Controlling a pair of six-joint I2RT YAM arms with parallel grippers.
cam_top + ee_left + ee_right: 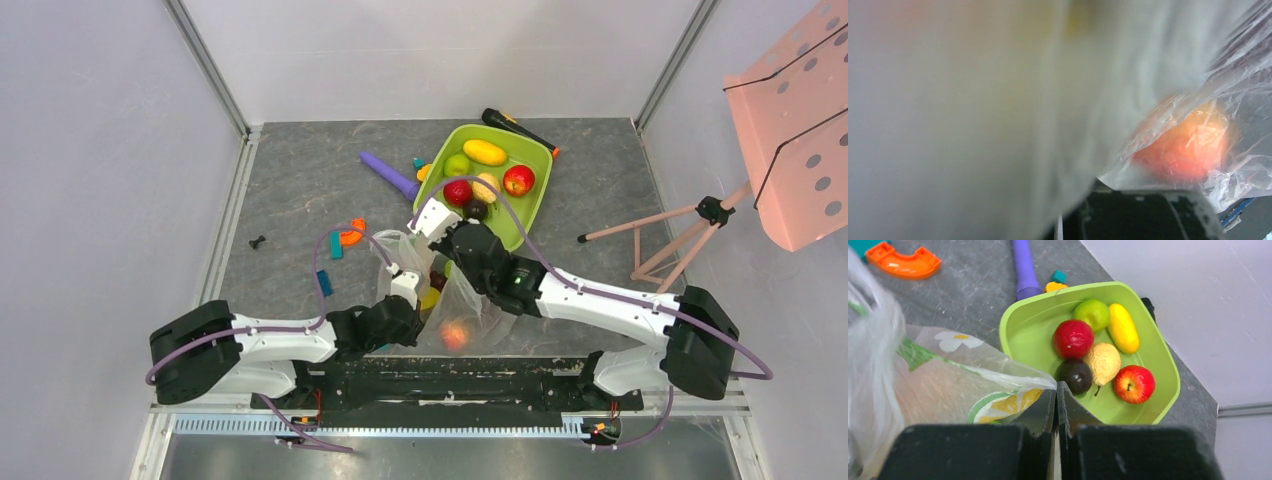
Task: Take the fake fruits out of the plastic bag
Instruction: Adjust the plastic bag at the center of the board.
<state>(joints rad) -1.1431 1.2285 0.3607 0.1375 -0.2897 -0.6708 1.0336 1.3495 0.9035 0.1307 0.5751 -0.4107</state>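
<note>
Film covers the peach-orange fruit while my right gripper holds the printed edge. So it should take the loose film nearer that fruit (476,312) and pull the bag open.
The transparent plastic bag (462,292) hangs between my two grippers near the table's front. A peach-orange fruit (455,334) lies in its low end; it also shows through the film in the left wrist view (1184,146). A yellow fruit (430,298) sits higher in the bag. My right gripper (1056,386) is shut on the bag's printed edge (998,405), just in front of the lime-green tray (1030,337). My left gripper (404,285) is at the bag's left side, fingers seemingly together on the film. In its wrist view the bag (973,110) hides the fingers.
The green tray (530,218) holds several fruits: a red apple (518,180), yellow (485,152), green (457,165), red (458,192). A purple stick (390,175), orange block (352,232) and teal blocks (324,283) lie left of it. A pink stand (680,235) is at right.
</note>
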